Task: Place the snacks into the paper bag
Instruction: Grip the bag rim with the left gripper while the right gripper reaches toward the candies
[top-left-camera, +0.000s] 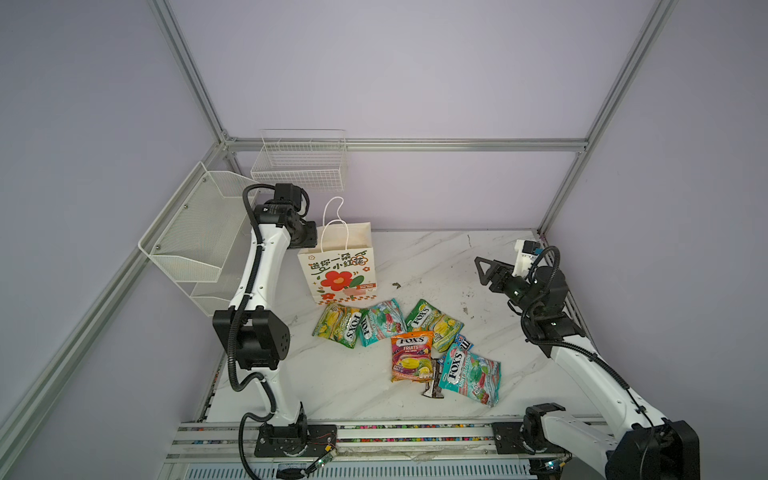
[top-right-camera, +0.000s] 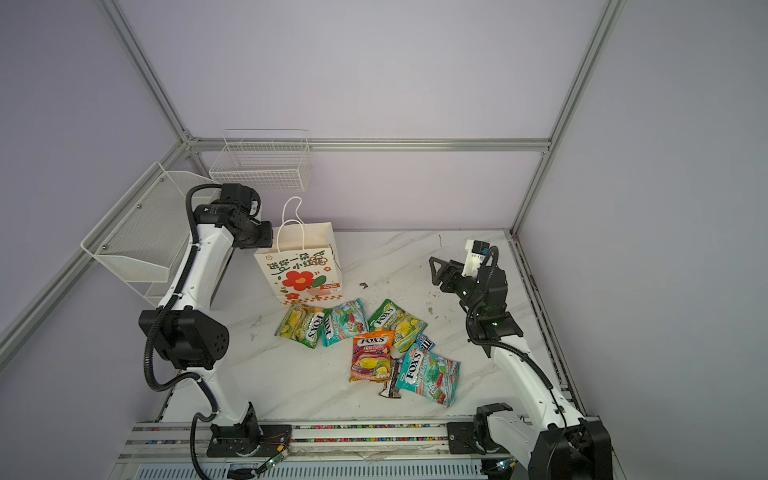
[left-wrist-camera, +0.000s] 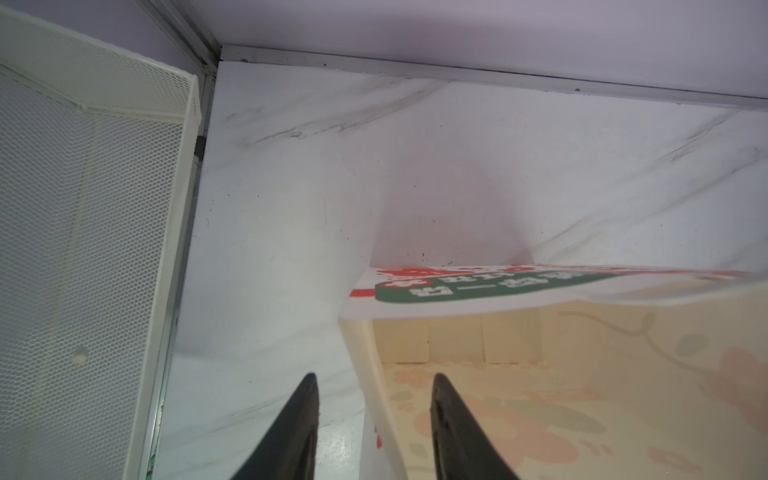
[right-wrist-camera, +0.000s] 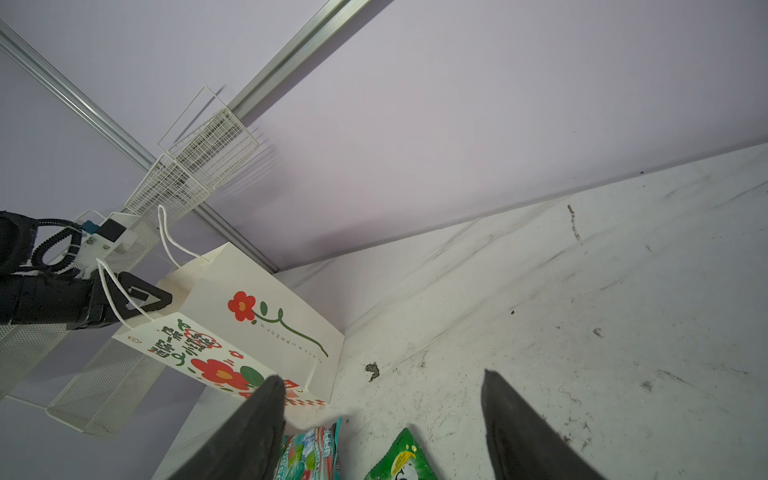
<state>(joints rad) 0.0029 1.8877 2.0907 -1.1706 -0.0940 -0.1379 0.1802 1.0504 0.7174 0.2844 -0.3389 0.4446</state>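
The paper bag's opening faces up, so the robot's left gripper will pinch the bag's side (left-wrist-camera: 371, 385) and tilt the bag's opening toward the right gripper before the snacks go in.
The white paper bag (top-left-camera: 340, 270) (top-right-camera: 299, 270) with a red flower stands open at the back left of the marble table. My left gripper (left-wrist-camera: 374, 376) is at its left top rim, jaws open and straddling the bag's side wall (left-wrist-camera: 376, 411), one finger inside and one outside; the right wrist view shows this left gripper (right-wrist-camera: 141, 297) too. The snacks lie in front of the bag: green-yellow FOX'S packets (top-left-camera: 336, 326) (top-left-camera: 434, 324), teal-red ones (top-left-camera: 380, 322) (top-left-camera: 471, 376), an orange-pink one (top-left-camera: 411, 357), a blue m&m's packet (top-left-camera: 463, 343) and a dark-brown wrapper (top-left-camera: 432, 382). My right gripper (top-left-camera: 480, 270) (right-wrist-camera: 382, 378) hangs open and empty, right of them.
A white wire basket (top-left-camera: 301, 166) hangs on the back wall above the bag. A white mesh shelf (top-left-camera: 195, 249) is fixed to the left wall close beside my left arm. A small dark scrap (top-left-camera: 396, 285) lies on the table right of the bag.
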